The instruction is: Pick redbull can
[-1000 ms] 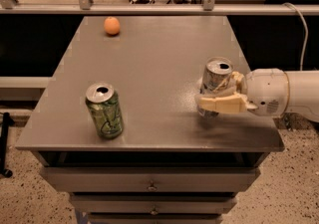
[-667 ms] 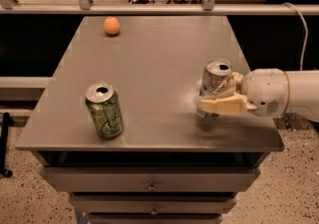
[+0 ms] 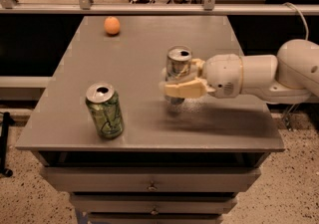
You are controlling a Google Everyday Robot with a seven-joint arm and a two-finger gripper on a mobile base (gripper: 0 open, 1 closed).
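The robot's gripper should set the redbull can down on the grey table (image 3: 74,85) behind the green can, near the table's side edge.
The redbull can (image 3: 178,61) is a slim silver can with a silver top, standing upright over the middle right of the grey table (image 3: 149,44). My gripper (image 3: 175,77) reaches in from the right and is shut on the can's middle, one cream finger (image 3: 183,89) in front and one behind. I cannot tell whether the can's base rests on the table or hangs just above it. A wider green can (image 3: 104,111) with swirl lines stands at the front left, well apart from the gripper.
An orange ball (image 3: 112,25) lies at the table's far left. The white arm (image 3: 249,74) stretches over the table's right edge. Drawers (image 3: 149,186) sit below the front edge. A railing (image 3: 149,8) and office chairs stand behind.
The gripper has moved to the left across the table with the redbull can held in it. The green can and the orange ball have not moved.
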